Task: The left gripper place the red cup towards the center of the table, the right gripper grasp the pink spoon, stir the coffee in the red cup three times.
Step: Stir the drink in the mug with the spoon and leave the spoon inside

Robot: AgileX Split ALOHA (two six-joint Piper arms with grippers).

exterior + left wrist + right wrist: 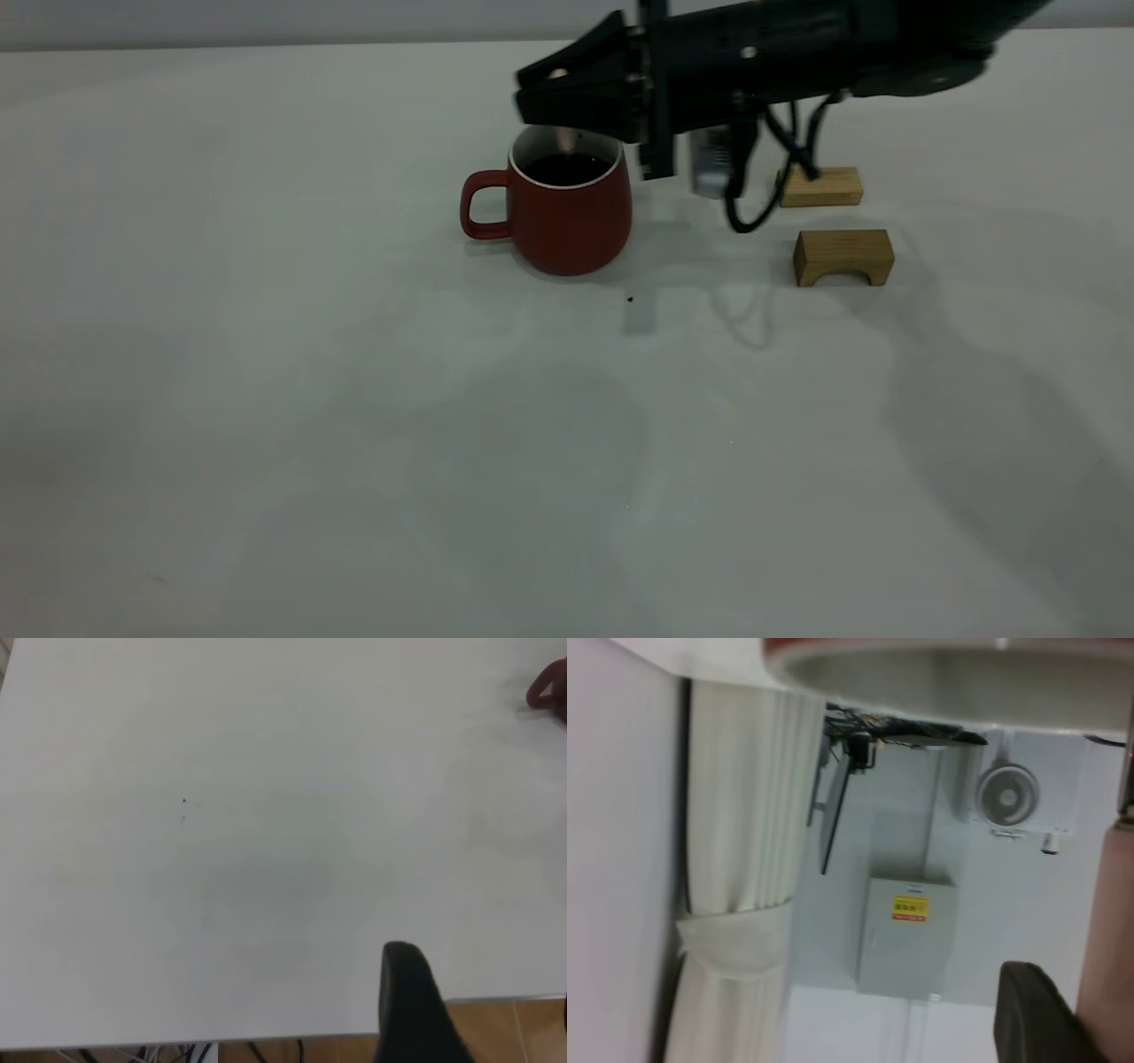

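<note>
Next, my right gripper releases the pink spoon, now reaching down into the cup, in the dark coffee [555,171] next to the front rim of the red cup.
The red cup [567,217] stands upright near the middle of the table [354,425], handle to the left, with dark coffee [567,168] inside. My right gripper [536,93] hangs just above the cup's rim, shut on the pink spoon [563,137], whose grey stem dips into the cup. In the right wrist view the pink handle [1109,939] lies against one black finger [1036,1019], and the cup's rim [948,660] is close. My left gripper [485,992] is open over the table's edge, far from the cup [551,691], holding nothing.
Two tan wooden blocks [821,187] [842,257] sit to the right of the cup, under the right arm. A tiny dark speck [630,299] lies in front of the cup. The table's edge [266,1041] runs below the left gripper.
</note>
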